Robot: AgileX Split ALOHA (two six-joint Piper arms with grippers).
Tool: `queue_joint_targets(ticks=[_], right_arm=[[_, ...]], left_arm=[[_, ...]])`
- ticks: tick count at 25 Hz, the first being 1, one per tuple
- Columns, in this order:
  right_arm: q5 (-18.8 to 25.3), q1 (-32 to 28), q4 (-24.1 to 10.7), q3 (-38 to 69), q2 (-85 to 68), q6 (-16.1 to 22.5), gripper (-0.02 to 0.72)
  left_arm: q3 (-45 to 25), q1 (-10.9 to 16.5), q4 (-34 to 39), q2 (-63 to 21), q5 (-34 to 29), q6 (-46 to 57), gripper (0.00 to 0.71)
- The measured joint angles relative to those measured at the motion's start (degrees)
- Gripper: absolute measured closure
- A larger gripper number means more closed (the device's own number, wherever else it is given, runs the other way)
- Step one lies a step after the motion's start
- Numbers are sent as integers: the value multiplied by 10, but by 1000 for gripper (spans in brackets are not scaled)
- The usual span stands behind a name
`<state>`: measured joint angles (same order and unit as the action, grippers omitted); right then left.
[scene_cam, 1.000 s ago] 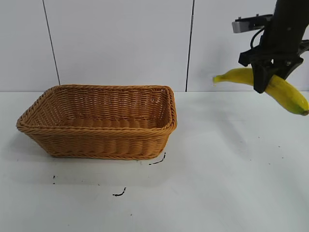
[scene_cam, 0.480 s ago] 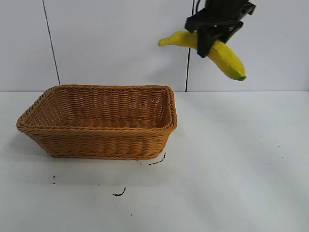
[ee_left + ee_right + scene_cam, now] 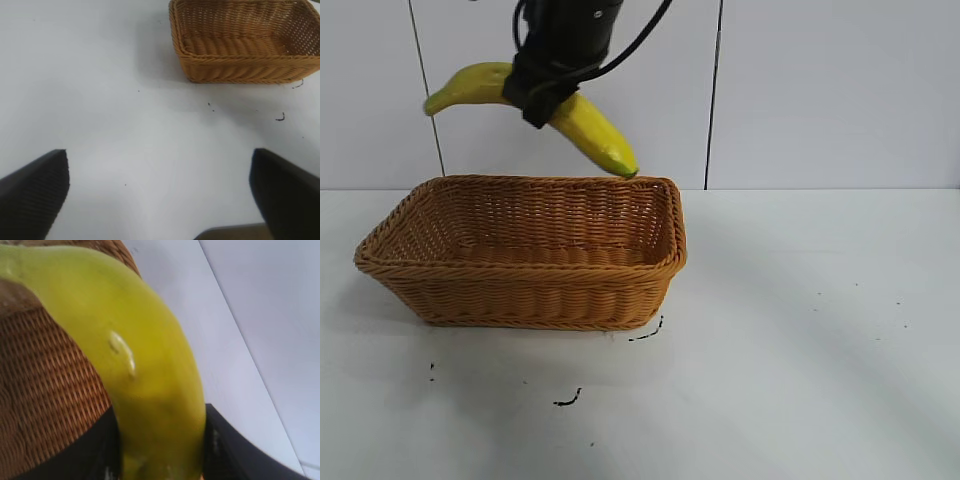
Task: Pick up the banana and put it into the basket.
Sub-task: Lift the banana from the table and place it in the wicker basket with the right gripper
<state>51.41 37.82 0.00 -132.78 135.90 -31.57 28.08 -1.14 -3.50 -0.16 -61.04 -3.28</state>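
Note:
The robot's right gripper should release the banana on the basket's woven bottom (image 3: 524,243), close to the basket's back side.
My right gripper (image 3: 542,98) is shut on the yellow banana (image 3: 590,132) and holds it in the air above the back of the wicker basket (image 3: 520,290). The banana's stem end points left and its lower tip hangs just over the basket's back rim. In the right wrist view the banana (image 3: 145,370) fills the space between the two black fingers, with the basket's weave (image 3: 45,390) below it. My left gripper (image 3: 160,200) is open and empty above bare table, far from the basket (image 3: 240,65).
The basket stands on a white table (image 3: 800,330) with a few small black marks (image 3: 567,400) in front of it. A white panelled wall (image 3: 820,90) closes the back.
My right gripper has carried the banana leftward from the right side of the table to above the basket. The basket has not moved.

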Motion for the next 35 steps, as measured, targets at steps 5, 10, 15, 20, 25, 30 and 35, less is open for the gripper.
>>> queue_joint_targets(ticks=[5, 10, 15, 20, 25, 30, 35], right_arm=[[-23, 8, -5, 0, 39, -6, 386], [-28, 8, -15, 0, 75, -6, 386], [-41, 5, -14, 0, 91, -6, 386], [-50, 4, -13, 0, 93, -6, 386], [-51, 4, -5, 0, 93, -1, 300], [-57, 4, -4, 0, 93, 24, 102], [-50, 3, -10, 0, 88, 104, 78]], left_arm=[[0, 0, 0, 0, 0, 0, 15], [0, 0, 0, 0, 0, 0, 15], [0, 0, 0, 0, 0, 0, 15], [0, 0, 0, 0, 0, 0, 15], [0, 0, 0, 0, 0, 0, 15], [0, 0, 0, 0, 0, 0, 15], [0, 0, 0, 0, 0, 0, 15]])
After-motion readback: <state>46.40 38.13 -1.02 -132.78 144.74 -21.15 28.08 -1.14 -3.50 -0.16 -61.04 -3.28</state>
